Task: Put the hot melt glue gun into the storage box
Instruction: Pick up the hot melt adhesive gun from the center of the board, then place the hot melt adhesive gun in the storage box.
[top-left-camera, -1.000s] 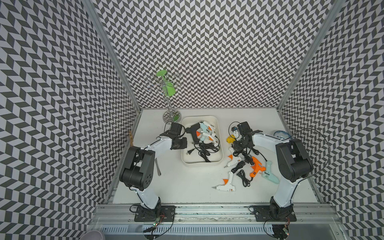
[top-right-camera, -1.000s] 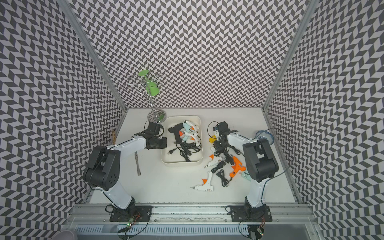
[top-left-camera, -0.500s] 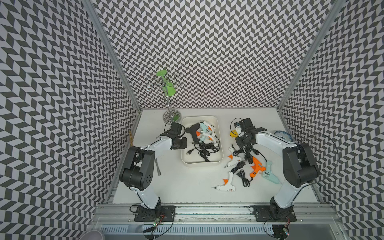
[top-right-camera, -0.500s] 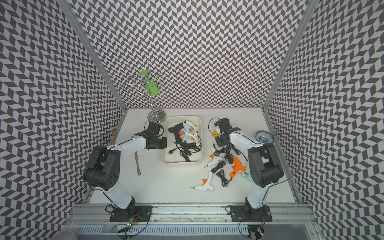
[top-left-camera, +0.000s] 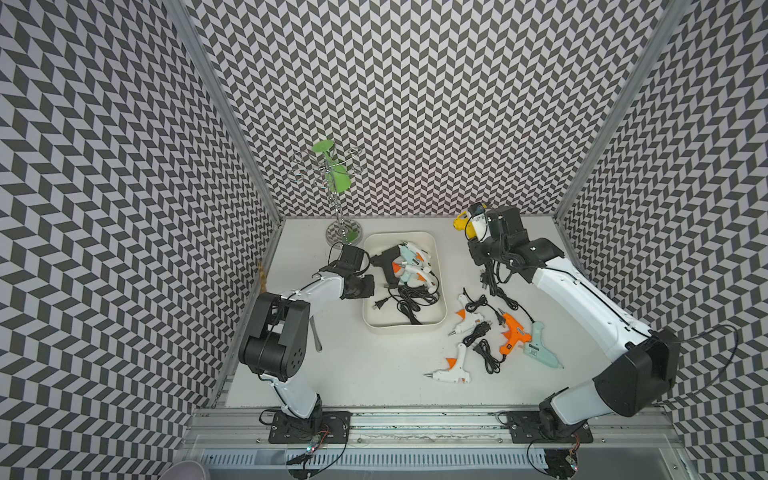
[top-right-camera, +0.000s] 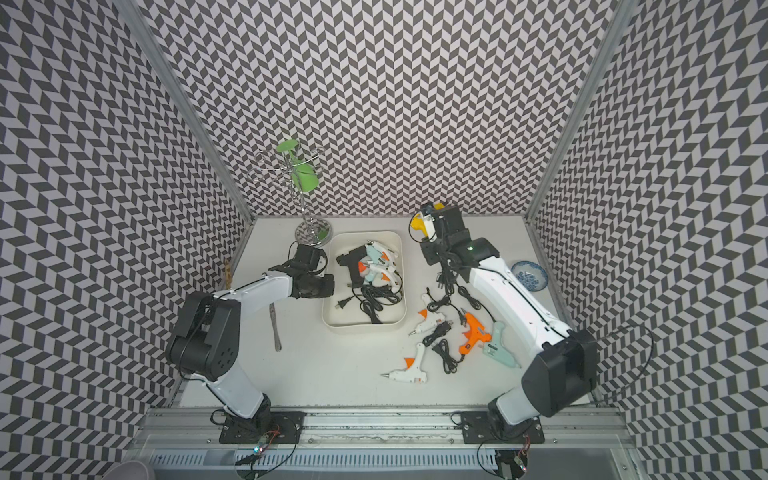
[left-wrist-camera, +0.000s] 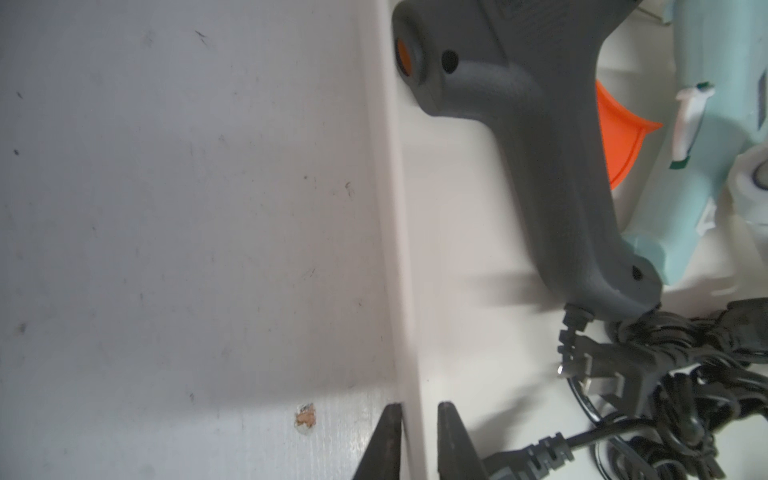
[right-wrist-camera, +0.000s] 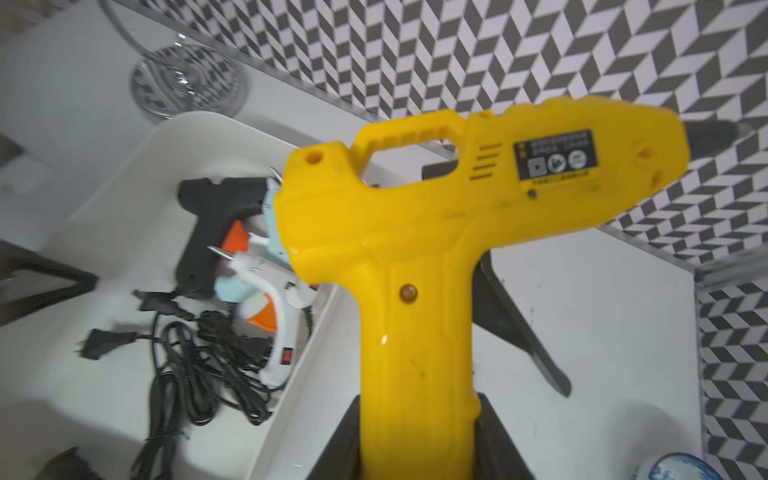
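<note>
Next, my right gripper releases the yellow glue gun in the storage box (top-left-camera: 377, 261) (right-wrist-camera: 166, 206), on top of the black glue gun. The yellow glue gun is now in the air beside the box.
My right gripper (right-wrist-camera: 417, 415) is shut on the handle of a yellow hot melt glue gun (right-wrist-camera: 415, 232). It holds the gun (top-left-camera: 467, 222) in the air, to the right of the storage box's far end, with the black cord (top-left-camera: 490, 278) hanging down. The cream-white storage box (top-left-camera: 401, 330) holds a black glue gun (left-wrist-camera: 540, 145), a pale blue one, white ones and cords. My left gripper (left-wrist-camera: 419, 409) is shut on the box's left wall (left-wrist-camera: 395, 249), one finger on each side. Both top views show it (top-right-camera: 322, 286) at that wall.
Right of the box lie two white glue guns (top-left-camera: 467, 322) (top-left-camera: 451, 372), an orange one (top-left-camera: 513, 336), a pale teal one (top-left-camera: 540, 349) and loose cords. A metal stand with a green cup (top-left-camera: 338, 183) stands at the back left. A blue-patterned bowl (top-right-camera: 528, 276) sits far right, a metal tool (top-left-camera: 316, 336) left.
My right gripper has risen from the pile of guns with the yellow glue gun and moved toward the back wall. The left arm has stayed on the box wall.
</note>
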